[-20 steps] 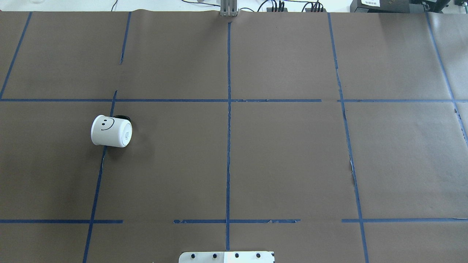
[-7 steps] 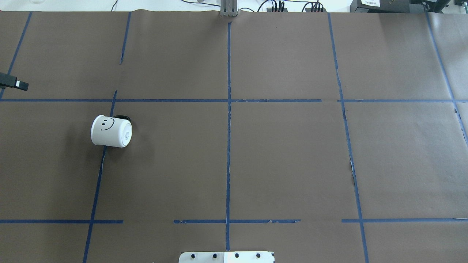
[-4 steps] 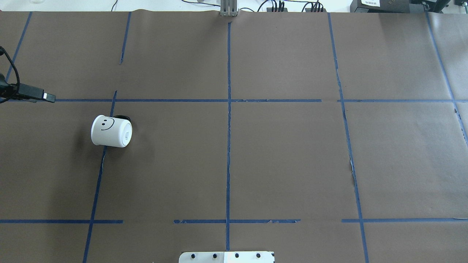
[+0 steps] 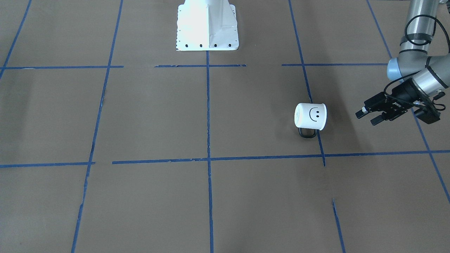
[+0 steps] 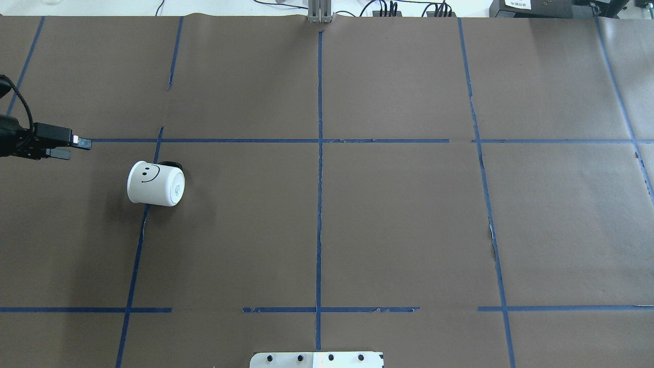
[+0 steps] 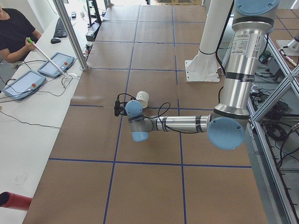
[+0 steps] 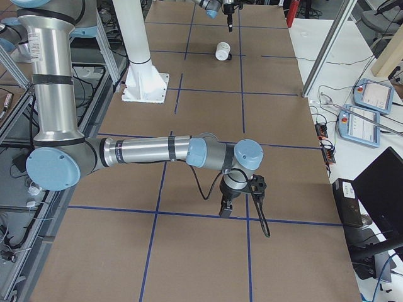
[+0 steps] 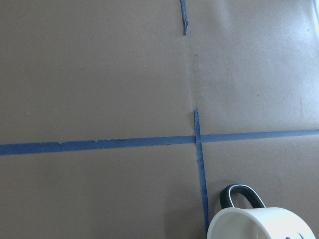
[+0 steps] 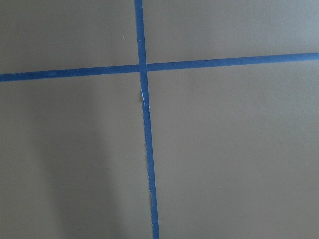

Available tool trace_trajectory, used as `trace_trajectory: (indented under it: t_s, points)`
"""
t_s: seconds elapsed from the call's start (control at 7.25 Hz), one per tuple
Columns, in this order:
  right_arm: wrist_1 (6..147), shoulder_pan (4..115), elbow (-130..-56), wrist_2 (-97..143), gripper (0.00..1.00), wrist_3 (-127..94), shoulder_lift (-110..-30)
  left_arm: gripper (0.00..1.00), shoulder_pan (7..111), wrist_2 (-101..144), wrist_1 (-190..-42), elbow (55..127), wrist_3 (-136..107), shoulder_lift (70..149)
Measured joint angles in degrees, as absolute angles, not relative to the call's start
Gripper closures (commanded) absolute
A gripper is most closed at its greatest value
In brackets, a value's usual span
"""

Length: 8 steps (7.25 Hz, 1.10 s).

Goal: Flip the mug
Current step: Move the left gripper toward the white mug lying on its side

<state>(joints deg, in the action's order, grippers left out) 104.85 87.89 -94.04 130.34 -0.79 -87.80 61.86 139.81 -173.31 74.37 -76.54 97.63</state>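
Note:
Next, I close my left gripper on the upper rim [image 4: 325, 111] [image 8: 268, 232] of the white mug, next to the smiley face, with one finger inside the opening of the mug.
The white mug [image 5: 155, 183] lies on its side on the brown table, smiley face up, base toward the table's middle, black handle [image 5: 171, 164] on the far side. It also shows in the front-facing view [image 4: 310, 116], side views [image 6: 142, 98] [image 7: 222, 50] and left wrist view [image 8: 261, 224]. My left gripper [image 5: 75, 147] [image 4: 368, 117] is open and empty, in the air to the left of the mug and apart from it. My right gripper [image 7: 227, 207] hangs low over the table's other end; I cannot tell if it is open or shut.
Blue tape lines [image 5: 319, 153] divide the brown paper cover. The robot's white base plate [image 4: 207, 26] stands at the near middle edge. An operator [image 6: 14, 32] and teach pendants [image 6: 56, 63] are beyond the far side.
My left gripper has come in from the left edge and moved right, toward the mug. The mug has not moved.

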Motion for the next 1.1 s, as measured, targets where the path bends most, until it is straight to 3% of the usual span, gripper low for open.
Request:
trace_trajectory:
  t_s: [0.55, 1.1]
  points:
    - [104.85, 87.89, -94.04, 130.34, 0.00, -0.79, -87.80, 0.00, 54.89, 128.27, -188.40, 72.53, -93.50, 98.16]
    - [104.86, 87.89, -94.04, 130.34, 0.00, -0.79, -87.80, 0.00, 50.87, 123.51, -190.47, 71.57, -95.59, 100.29]
